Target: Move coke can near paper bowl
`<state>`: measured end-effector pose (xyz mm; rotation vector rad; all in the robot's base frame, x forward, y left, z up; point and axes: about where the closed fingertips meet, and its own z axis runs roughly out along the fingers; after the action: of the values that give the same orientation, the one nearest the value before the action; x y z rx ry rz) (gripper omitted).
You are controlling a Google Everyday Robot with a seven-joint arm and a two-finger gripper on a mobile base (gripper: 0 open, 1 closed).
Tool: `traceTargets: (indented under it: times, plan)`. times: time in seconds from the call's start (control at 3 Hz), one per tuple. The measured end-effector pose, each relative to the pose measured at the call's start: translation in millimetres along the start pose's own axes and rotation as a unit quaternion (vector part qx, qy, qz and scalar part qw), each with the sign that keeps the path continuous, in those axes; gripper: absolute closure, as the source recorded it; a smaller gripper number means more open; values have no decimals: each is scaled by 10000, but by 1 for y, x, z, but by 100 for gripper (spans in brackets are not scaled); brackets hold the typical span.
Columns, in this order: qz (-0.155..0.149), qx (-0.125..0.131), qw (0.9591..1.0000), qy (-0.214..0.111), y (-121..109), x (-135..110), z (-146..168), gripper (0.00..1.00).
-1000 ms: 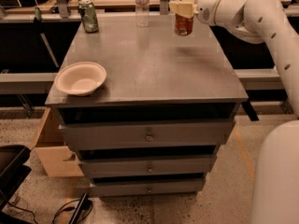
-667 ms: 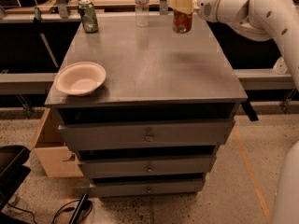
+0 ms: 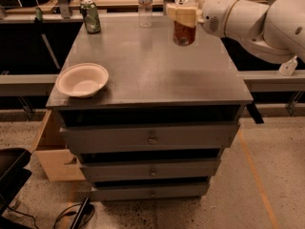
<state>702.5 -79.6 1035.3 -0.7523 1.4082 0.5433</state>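
The gripper should release the coke can next to the paper bowl, close to the cabinet top's front edge [image 3: 128, 95]. The can now hangs high above the cabinet top, well to the right of the bowl.
The coke can [image 3: 183, 32] is a red can held in my gripper [image 3: 182, 14], which is shut on its top. The can hangs high above the front right part of the grey cabinet top [image 3: 157, 75]. The paper bowl [image 3: 82, 79] is off-white and shallow and sits at the front left corner of the cabinet top, far to the left of the can. My white arm [image 3: 252, 18] reaches in from the right.
A green can [image 3: 90, 16] stands at the back left and a clear plastic bottle [image 3: 145, 4] at the back middle. The cabinet has three drawers [image 3: 151, 138] below. A wooden box [image 3: 52, 151] sits on the floor at the left.
The gripper has carried the coke can a little leftward and forward over the cabinet top. The bowl, green can and bottle have not moved.
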Motion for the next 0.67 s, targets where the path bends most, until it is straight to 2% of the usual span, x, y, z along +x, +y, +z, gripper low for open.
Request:
traceTargets:
  times: [0.33,0.67]
  plan:
    - [1,-228,9996,164,54,31,-7,100]
    - [115,-518,9983,221,90,51,-4,100]
